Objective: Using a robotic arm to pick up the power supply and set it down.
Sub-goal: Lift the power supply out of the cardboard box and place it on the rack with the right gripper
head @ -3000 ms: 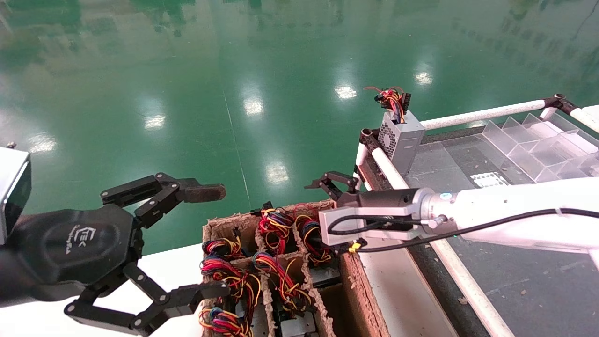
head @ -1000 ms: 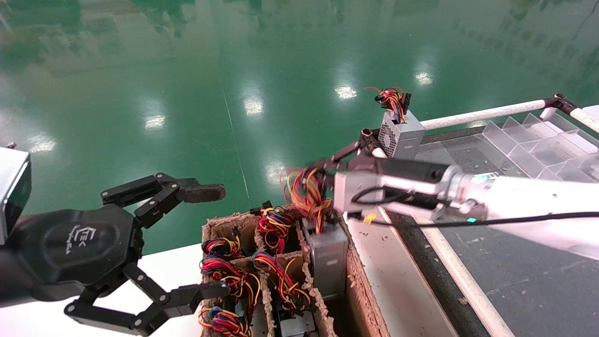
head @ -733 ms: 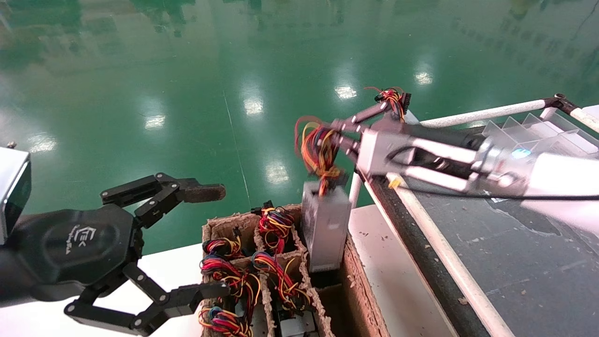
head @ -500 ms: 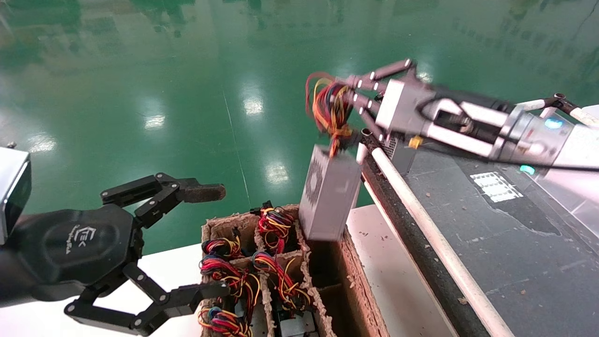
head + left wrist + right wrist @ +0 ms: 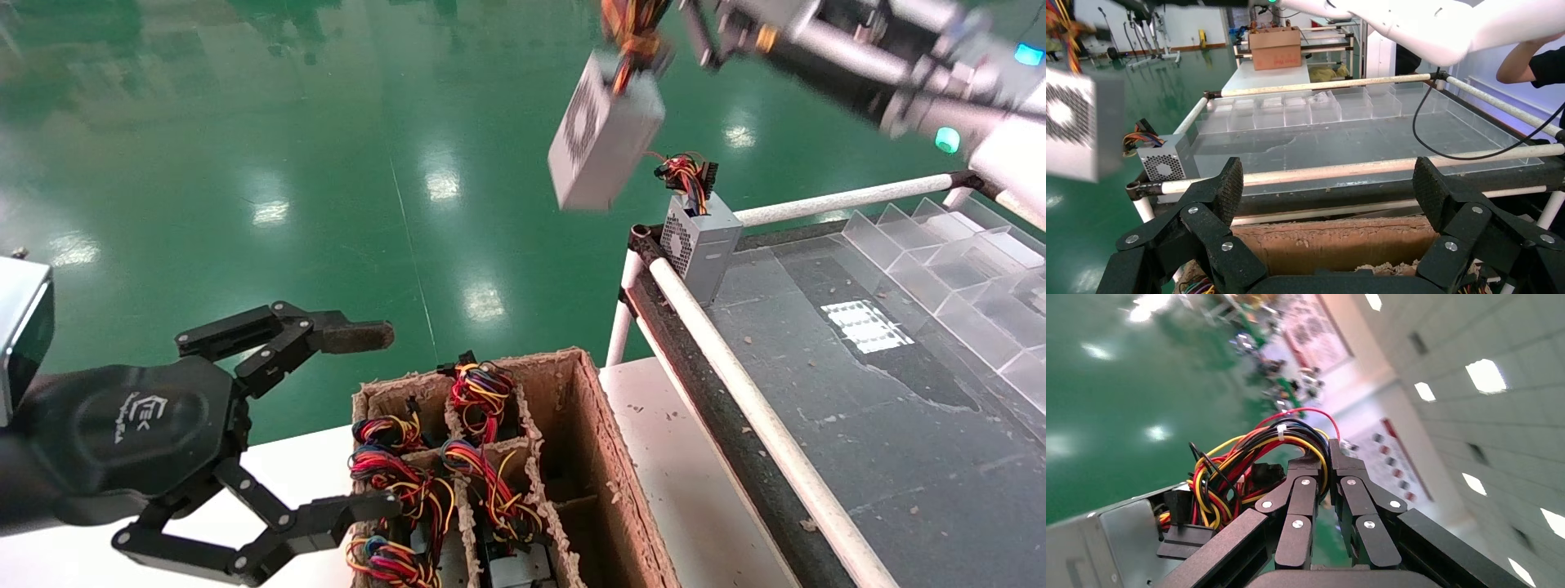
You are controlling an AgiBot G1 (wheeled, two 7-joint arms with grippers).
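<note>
The robot's right gripper will set the power supply down on the dark table (image 5: 739, 292) beside the grey box at its corner.
The power supply (image 5: 605, 135), a grey metal box with a perforated grille, hangs tilted high in the air above the green floor. It dangles by its red, yellow and black wire bundle (image 5: 1248, 450). My right gripper (image 5: 1329, 456) is shut on that bundle, and in the head view it sits at the top edge (image 5: 654, 6) on the white robotic arm (image 5: 1005, 155). The box shows blurred in the left wrist view (image 5: 1070, 131). My left gripper (image 5: 372, 420) stays open low on the left beside the carton, holding nothing.
A cardboard carton (image 5: 588, 425) with dividers holds several wire-topped units. A second grey box with a red tangle (image 5: 695, 241) stands at the corner of the dark table (image 5: 899, 457). That table has white pipe rails (image 5: 735, 384) and clear plastic bins (image 5: 940, 261).
The right gripper shut on the wires in the carton, drew the power supply out and carried it up and back, high above the table corner. The left arm has not moved.
</note>
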